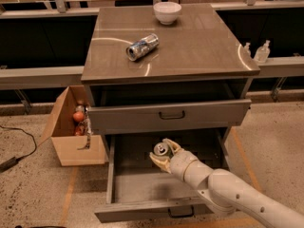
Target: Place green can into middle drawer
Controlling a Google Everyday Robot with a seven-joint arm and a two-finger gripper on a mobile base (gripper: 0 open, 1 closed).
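The robot's gripper needs to release the green can upright on the middle drawer's bottom (168, 169), about halfway between the drawer's sides.
The grey cabinet's middle drawer (142, 186) is pulled far out, its small dark loop handle (181, 212) at the front edge. My gripper (164, 154) is over the back part of this drawer, reaching in from the lower right. It is shut on the green can (160, 149), held upright. Only the can's silver top shows clearly; the fingers and shadow hide its label. I cannot tell whether the can touches the drawer floor.
The uppermost drawer (168, 115) stands slightly open above. On the cabinet top lie a silver-blue can (142, 46) on its side and a white bowl (167, 12). A cardboard box (71, 129) with items sits left of the cabinet. Small bottles (262, 51) stand at the right.
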